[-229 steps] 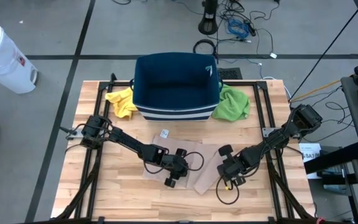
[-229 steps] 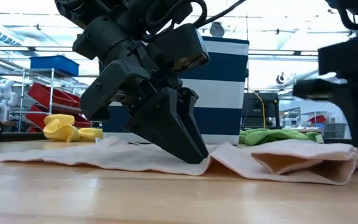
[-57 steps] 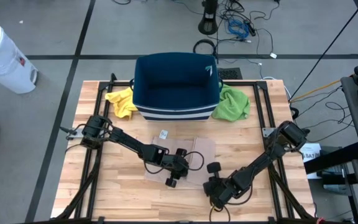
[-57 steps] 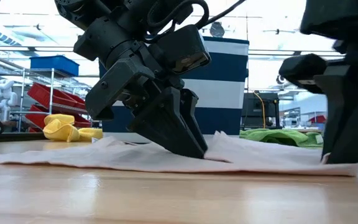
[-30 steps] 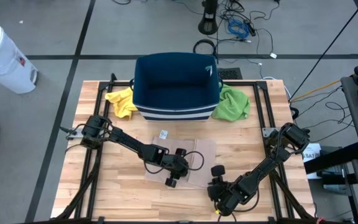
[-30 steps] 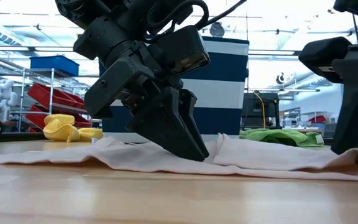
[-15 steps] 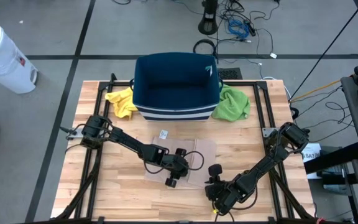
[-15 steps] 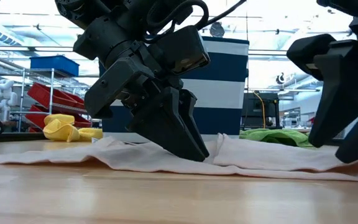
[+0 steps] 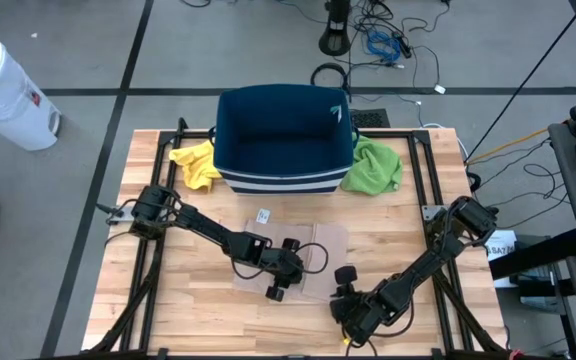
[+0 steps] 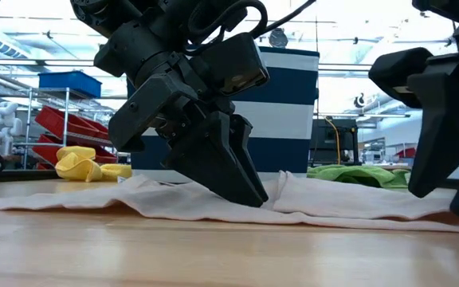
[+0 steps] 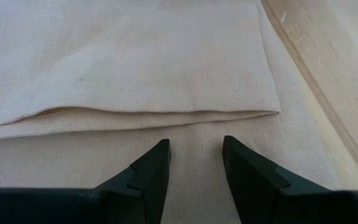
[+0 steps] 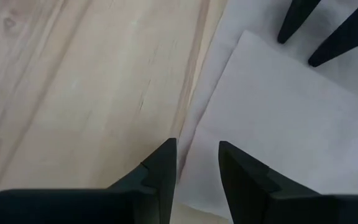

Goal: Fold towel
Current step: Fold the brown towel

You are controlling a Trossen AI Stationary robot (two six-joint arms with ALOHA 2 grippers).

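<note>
The towel's upper layer ends short, so next my right gripper pinches the upper layer's corner (image 12: 195, 179) and pulls it even with the lower layer's edge.
A beige towel (image 9: 313, 250) lies folded on the wooden table, its upper layer ending in a fold line (image 11: 166, 114) over the lower layer. My left gripper (image 11: 194, 146) stands open with its fingertips down on the lower layer, just short of that line; the low view shows it slanting down (image 10: 253, 198). My right gripper (image 12: 197, 146) is open at the towel's near right edge (image 12: 194, 106), one finger over the bare wood and one over the cloth. It hangs at the right of the low view (image 10: 443, 203). My left gripper rests both open fingertips (image 11: 157, 155) on the towel's lower layer (image 11: 194, 134), slanting down from the table's left. No cloth is between the fingers, and the towel lies flat under them. My right gripper is close over the towel's edge; whether its fingertips touch the cloth I cannot tell.
A navy bin (image 9: 283, 135) stands at the table's far middle, with a yellow cloth (image 9: 196, 163) on its left and a green cloth (image 9: 373, 165) on its right. A small white tag (image 9: 265, 215) lies beyond the towel. Bare wood (image 12: 73, 93) lies beside the towel's near right edge.
My right gripper has opened and let go of the towel's right end. That end was raised a little at the fingers and now lies flat on the table. The rest of the towel has stayed where it was.
</note>
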